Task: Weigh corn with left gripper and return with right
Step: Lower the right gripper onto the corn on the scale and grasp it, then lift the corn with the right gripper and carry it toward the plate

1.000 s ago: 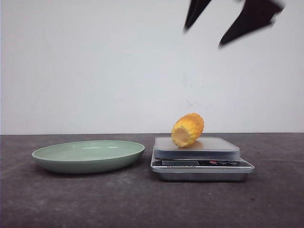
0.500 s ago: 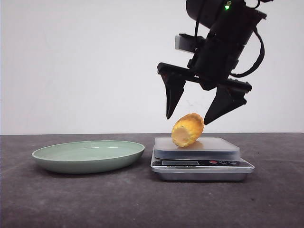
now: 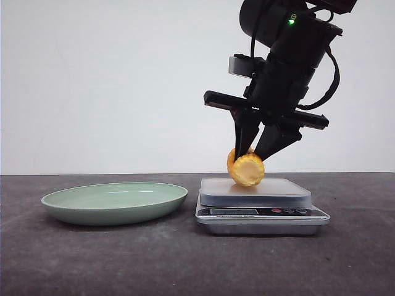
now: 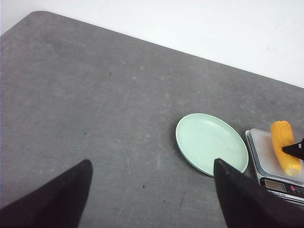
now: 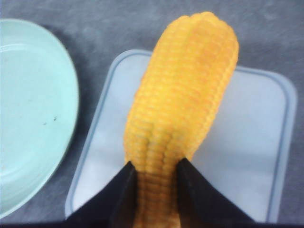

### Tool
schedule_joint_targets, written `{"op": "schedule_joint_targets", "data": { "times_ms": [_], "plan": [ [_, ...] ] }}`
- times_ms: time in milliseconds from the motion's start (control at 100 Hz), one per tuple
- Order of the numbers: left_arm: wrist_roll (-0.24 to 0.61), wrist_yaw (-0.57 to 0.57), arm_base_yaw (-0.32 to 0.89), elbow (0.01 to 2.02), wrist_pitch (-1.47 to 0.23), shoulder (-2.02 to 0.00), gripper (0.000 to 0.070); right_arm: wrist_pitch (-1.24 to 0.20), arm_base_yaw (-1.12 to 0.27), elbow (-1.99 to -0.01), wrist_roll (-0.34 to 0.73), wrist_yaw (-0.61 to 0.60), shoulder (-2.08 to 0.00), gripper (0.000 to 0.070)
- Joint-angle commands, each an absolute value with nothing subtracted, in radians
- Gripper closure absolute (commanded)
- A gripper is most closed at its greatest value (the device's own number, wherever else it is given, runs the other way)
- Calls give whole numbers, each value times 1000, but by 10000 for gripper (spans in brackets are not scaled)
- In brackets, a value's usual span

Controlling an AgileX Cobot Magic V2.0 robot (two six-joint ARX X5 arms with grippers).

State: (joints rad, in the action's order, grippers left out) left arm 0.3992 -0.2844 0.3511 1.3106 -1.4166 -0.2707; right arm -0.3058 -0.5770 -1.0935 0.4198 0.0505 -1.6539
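Observation:
I should use my right gripper to set the corn down in the pale green plate [image 3: 146, 189] [image 5: 26, 111], toward its side near the scale.
The yellow-orange corn [image 3: 246, 169] lies on the platform of the silver kitchen scale [image 3: 262, 206], its paler cut end facing the camera. My right gripper [image 3: 254, 151] has come down from above and is shut on the corn; in the right wrist view both black fingers press the cob's sides [image 5: 183, 109]. The corn also shows in the left wrist view [image 4: 285, 147] on the scale [image 4: 280, 175]. My left gripper [image 4: 152, 166] is open and empty, high above the bare table, out of the front view.
A pale green plate [image 3: 115, 201] sits empty on the dark grey table left of the scale, also in the left wrist view [image 4: 211, 142] and the right wrist view [image 5: 33, 114]. A white wall stands behind the table.
My right gripper has dropped from the top of the front view down over the corn and closed on it. The corn has turned slightly on the scale.

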Motion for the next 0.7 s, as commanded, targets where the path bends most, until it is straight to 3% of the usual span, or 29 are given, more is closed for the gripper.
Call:
{"op": "schedule_joint_targets", "data": {
  "times_ms": [0,330,690],
  "plan": [
    [382,-288,354,1326,-1413,-276,226,-287,-598,-1112,429,60,-1625,699],
    [387,-288,353,1326,-1409,-276,225,-280,-777,-1239,352,49,-1494,699],
    [404,-288,354,1327,-1400,-276,226,-273,-864,-1478,367,53,-1793,699]
  ]
}}
